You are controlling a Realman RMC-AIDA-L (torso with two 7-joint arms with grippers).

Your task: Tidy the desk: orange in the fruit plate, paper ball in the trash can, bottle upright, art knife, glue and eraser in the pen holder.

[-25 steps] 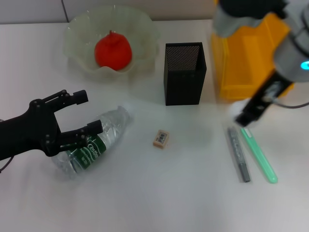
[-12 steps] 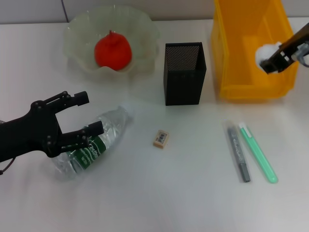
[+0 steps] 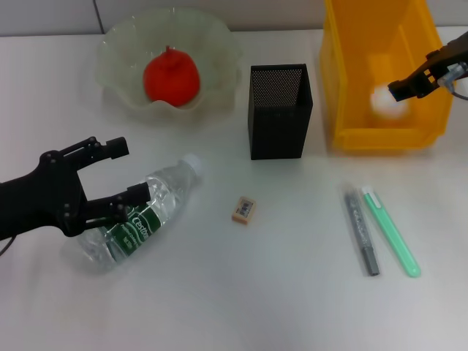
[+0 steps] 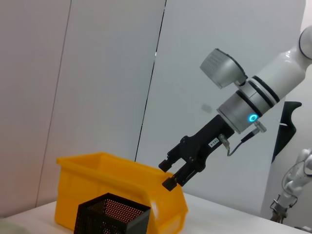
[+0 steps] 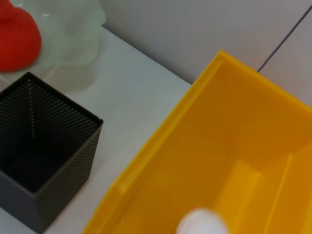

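The robot's left gripper should close on the bottle's neck (image 3: 185, 171), below the bottle's cap, because the bottle should stand upright.
The orange (image 3: 171, 77) lies in the fruit plate (image 3: 117, 44) at the back left. On its side at the front left lies the bottle (image 3: 142, 216). My left gripper (image 3: 131, 170) is open, with its lower finger over the bottle's shoulder. Above the trash can (image 3: 351, 110), my right gripper (image 3: 404, 89) is open, and the blurred paper ball (image 3: 387, 102) sits inside the can just below it. The right wrist view shows the paper ball (image 5: 202, 222) in the trash can (image 5: 234, 146). The eraser (image 3: 244, 208) lies in front of the pen holder (image 3: 280, 110).
A grey stick (image 3: 362, 232) and a green stick (image 3: 391, 230) lie side by side at the front right; I cannot tell which is the art knife or the glue. The left wrist view shows my right gripper (image 4: 171, 174) over the yellow bin (image 4: 122, 180).
The paper ball has left my right gripper and dropped into the trash can. The bottle has shifted a little, its white cap now showing. My left gripper has barely moved.
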